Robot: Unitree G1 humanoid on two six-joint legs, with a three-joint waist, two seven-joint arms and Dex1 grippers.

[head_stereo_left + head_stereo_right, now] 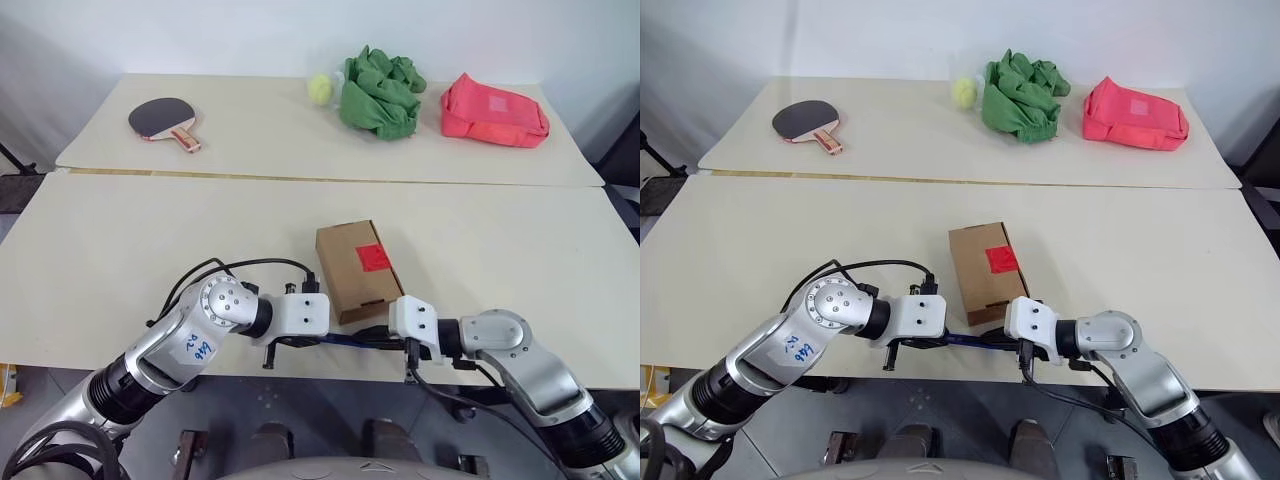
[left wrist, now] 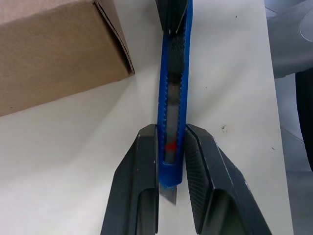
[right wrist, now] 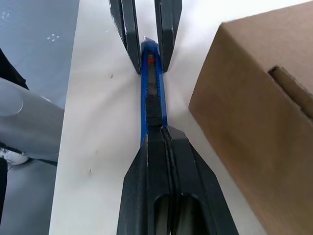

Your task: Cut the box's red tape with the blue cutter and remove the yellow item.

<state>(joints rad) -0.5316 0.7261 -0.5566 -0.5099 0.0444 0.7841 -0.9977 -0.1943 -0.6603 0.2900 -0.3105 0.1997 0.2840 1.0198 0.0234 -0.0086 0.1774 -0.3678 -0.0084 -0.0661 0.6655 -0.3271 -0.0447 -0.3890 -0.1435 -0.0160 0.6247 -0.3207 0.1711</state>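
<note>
The left gripper's fingers cover the cutter's blade end, so the robot's right gripper needs to open, turn and take the cutter's back end (image 2: 189, 19) before it cuts the red tape.
The brown cardboard box (image 1: 352, 275) lies near the front edge of the table, with the red tape (image 1: 374, 257) on its top face. Just in front of the box, the blue cutter (image 2: 173, 98) lies along the table edge between my two hands. My left gripper (image 2: 171, 134) is shut on its blade end, and a short bit of blade points back between the fingers, toward the palm. My right gripper (image 3: 155, 129) has its fingers shut together, their tips resting on the cutter's other end by the black slider.
On the far table lie a red-handled paddle (image 1: 165, 122), a tennis ball (image 1: 319, 88), a green cloth (image 1: 380, 92) and a pink-red pouch (image 1: 493, 112). The near table's front edge (image 1: 250, 372) runs right under both hands.
</note>
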